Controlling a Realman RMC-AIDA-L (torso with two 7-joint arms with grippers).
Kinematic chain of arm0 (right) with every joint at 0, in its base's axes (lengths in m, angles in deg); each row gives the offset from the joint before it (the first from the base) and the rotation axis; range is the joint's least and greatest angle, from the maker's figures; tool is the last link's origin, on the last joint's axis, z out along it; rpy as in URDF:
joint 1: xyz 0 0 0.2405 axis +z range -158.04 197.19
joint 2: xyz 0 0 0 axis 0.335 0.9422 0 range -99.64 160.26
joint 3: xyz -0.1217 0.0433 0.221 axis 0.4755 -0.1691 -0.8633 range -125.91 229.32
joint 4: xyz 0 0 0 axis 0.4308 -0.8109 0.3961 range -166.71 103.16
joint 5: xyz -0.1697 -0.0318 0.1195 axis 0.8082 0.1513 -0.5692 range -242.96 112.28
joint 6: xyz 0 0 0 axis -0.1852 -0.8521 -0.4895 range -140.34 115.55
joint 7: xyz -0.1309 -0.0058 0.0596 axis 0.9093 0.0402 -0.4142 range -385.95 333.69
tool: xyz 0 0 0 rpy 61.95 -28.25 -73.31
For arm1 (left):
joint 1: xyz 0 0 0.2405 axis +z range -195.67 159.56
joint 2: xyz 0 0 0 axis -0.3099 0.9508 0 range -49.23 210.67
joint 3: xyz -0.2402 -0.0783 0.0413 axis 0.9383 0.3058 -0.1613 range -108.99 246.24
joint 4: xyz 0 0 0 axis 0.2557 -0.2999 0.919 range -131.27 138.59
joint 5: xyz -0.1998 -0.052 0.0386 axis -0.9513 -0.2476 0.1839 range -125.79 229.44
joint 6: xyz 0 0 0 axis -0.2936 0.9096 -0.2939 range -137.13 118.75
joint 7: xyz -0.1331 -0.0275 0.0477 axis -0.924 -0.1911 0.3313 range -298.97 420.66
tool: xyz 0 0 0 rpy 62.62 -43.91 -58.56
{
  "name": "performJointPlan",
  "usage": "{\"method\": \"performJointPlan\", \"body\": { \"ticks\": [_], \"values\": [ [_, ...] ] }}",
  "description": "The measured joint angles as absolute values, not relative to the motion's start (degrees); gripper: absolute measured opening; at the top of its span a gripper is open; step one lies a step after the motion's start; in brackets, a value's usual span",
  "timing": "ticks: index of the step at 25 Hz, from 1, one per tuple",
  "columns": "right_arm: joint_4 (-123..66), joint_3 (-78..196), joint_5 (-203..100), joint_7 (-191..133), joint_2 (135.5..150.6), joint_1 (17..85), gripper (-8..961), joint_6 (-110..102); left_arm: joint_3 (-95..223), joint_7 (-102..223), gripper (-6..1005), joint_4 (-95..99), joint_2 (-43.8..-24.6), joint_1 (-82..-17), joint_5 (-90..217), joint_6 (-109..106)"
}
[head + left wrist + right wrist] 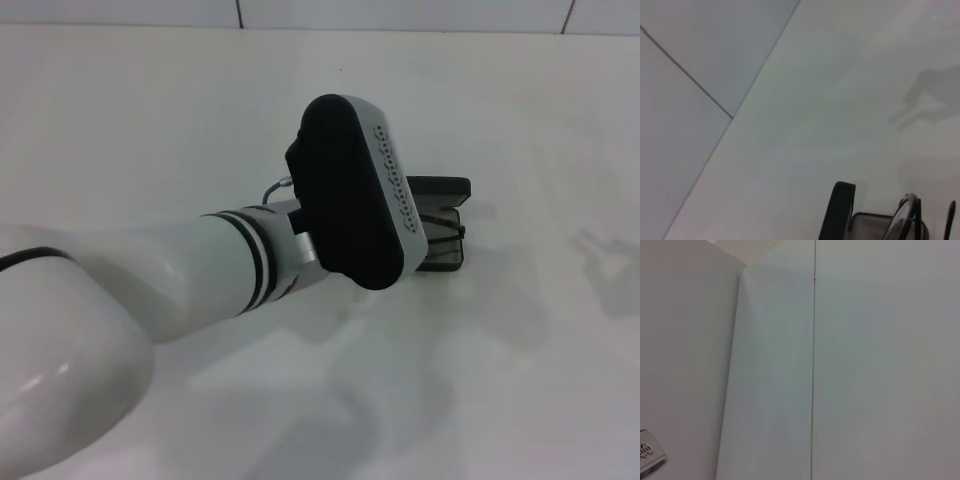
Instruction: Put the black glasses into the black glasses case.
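My left gripper is to let go of the black glasses on the grey lining of the open black glasses case (388,239).
The black glasses case (447,187) lies open on the white table, just right of centre in the head view. Thin black rims of the black glasses (446,232) show over its grey inside. My left arm reaches across from the left, and its black wrist block (350,190) covers the left part of the case and hides the gripper. Close up in the left wrist view are the case's raised black edge (838,214), its grey lining (869,226) and a glasses lens rim (908,216) standing over it. My right arm is out of view.
The white table (150,130) stretches all around the case. A tiled wall (400,12) runs along its far edge. The right wrist view shows pale wall panels with a seam (814,365).
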State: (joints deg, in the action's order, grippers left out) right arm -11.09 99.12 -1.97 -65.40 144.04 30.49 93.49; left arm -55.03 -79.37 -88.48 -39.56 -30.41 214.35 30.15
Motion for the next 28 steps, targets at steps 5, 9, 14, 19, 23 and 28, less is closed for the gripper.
{"method": "performJointPlan", "body": {
  "ticks": [5,9,14,19,23,28],
  "values": [
    [-11.1,99.1,-2.0,-65.4,144.04,30.7,93,93.0,-55.0,-79.8,151,-85.0,-39.7,-33.0,214.3,29.4],
    [-11.1,99.1,-2.0,-65.4,144.04,30.7,92,92.8,-54.5,-79.9,152,-83.0,-39.69,-34.3,214.3,28.5],
    [-11.1,99.1,-2.0,-65.4,144.04,31.2,92,92.2,-54.2,-80.3,154,-80.8,-39.73,-36.1,214.3,28.4],
    [-11.1,99.1,-1.9,-65.4,144.04,31.4,92,92.2,-54.2,-80.5,155,-80.2,-39.7,-36.9,214.3,28.4],
    [-11.1,99.1,-1.9,-65.4,144.04,31.4,92,92.2,-54.3,-80.5,156,-80.2,-39.69,-36.9,214.3,28.4],
    [-11.1,99.1,-1.9,-65.4,144.04,31.4,92,92.2,-54.4,-80.5,158,-79.8,-39.69,-36.9,214.3,28.4]
  ]
}}
